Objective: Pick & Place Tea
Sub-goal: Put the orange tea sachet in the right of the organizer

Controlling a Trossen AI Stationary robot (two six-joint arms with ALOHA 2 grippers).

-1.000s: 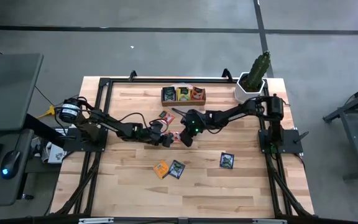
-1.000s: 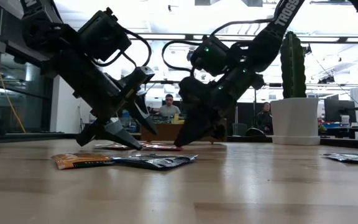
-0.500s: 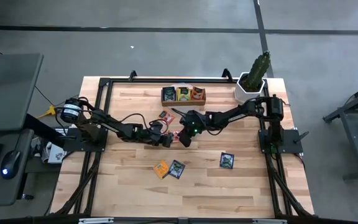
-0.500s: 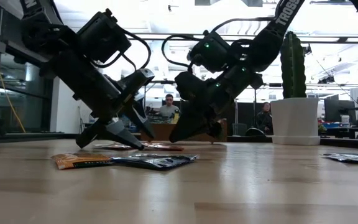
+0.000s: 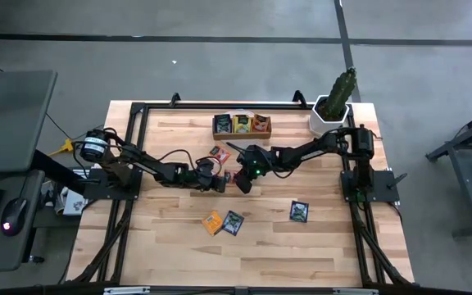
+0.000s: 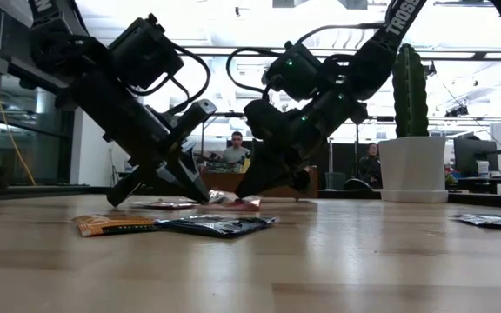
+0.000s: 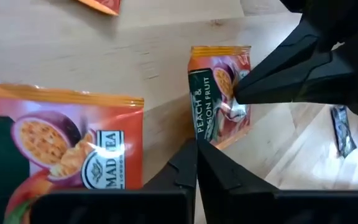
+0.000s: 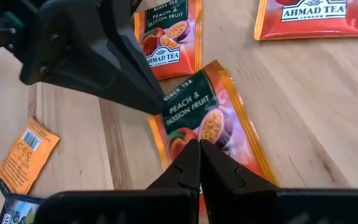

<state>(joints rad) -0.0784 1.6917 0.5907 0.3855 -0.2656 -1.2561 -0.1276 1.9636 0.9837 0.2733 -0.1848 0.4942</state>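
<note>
I can see the peach sachet lying flat under my right gripper's shut fingers, so next I lift the sachet by its corner point(image 8: 173, 98) with my left gripper for my right gripper to take.
An orange peach tea sachet point(image 7: 211, 106) lies flat on the table between my two grippers, at the table's middle point(image 5: 231, 179). My left gripper point(image 7: 196, 144) is shut at one of its corners. My right gripper point(image 8: 199, 147) is shut, with its tips on the sachet's printed face. A second orange sachet point(image 7: 61, 149) lies flat beside my left fingers. A third point(image 5: 217, 152) lies a little farther back. One orange sachet point(image 5: 211, 222) and two dark ones point(image 5: 233, 222) point(image 5: 299, 211) lie nearer the front edge. My left gripper has the sachet's corner point(image 7: 199, 134) at the free ends of its two fingers, coming in low and slanting from the table's left. The sachet stays on the table. My right gripper presses its shut fingertips point(image 7: 241, 93) down on the sachet's face point(image 8: 211, 127), slanting in from the right.
The brown wooden tray point(image 5: 241, 124) with sachets in its compartments stands at the far middle. A potted cactus point(image 5: 334, 102) is at the far right corner. Black frame rails run along the table's left, right and far sides. People sit in the room beyond.
My left gripper has shut its fingers at the sachet's corner without shifting place. My right gripper has moved a little toward the left gripper, staying shut with its tips low at the sachet.
</note>
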